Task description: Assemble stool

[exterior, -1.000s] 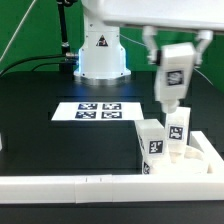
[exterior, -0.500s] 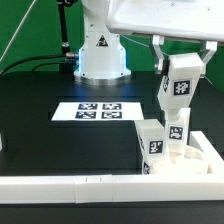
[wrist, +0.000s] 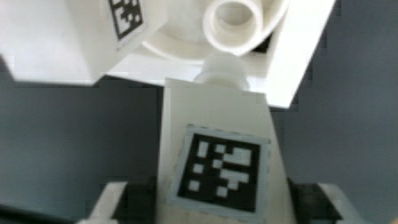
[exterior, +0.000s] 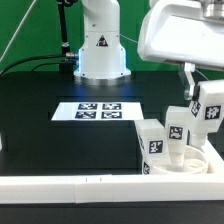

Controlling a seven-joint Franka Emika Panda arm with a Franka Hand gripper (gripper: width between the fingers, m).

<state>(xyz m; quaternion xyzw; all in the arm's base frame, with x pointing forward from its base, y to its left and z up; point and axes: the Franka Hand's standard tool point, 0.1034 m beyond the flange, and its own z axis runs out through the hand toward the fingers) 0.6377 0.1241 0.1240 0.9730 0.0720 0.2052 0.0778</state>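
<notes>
The robot's gripper should put the held leg down on the round seat (exterior: 198,161) (wrist: 231,22) between the middle leg and the white border wall.
My gripper (exterior: 204,100) is shut on a white block leg (exterior: 212,112) with a tag and holds it tilted in the air above the right side of the round seat (exterior: 190,163). Two more legs stand upright on the seat, one to the left (exterior: 152,139) and one in the middle (exterior: 178,128). In the wrist view the held leg (wrist: 222,140) runs out from between the fingers of the gripper (wrist: 219,205) toward the seat (wrist: 178,45), whose round hole (wrist: 235,18) lies just past the leg's tip. An upright leg stands at the upper left.
The marker board (exterior: 100,110) lies flat on the black table in front of the robot base (exterior: 100,45). A long white border wall (exterior: 70,186) runs along the near edge and turns up beside the seat at the exterior view's right.
My gripper has carried the held leg toward the exterior view's right and a little lower. The seat and the two upright legs have not moved.
</notes>
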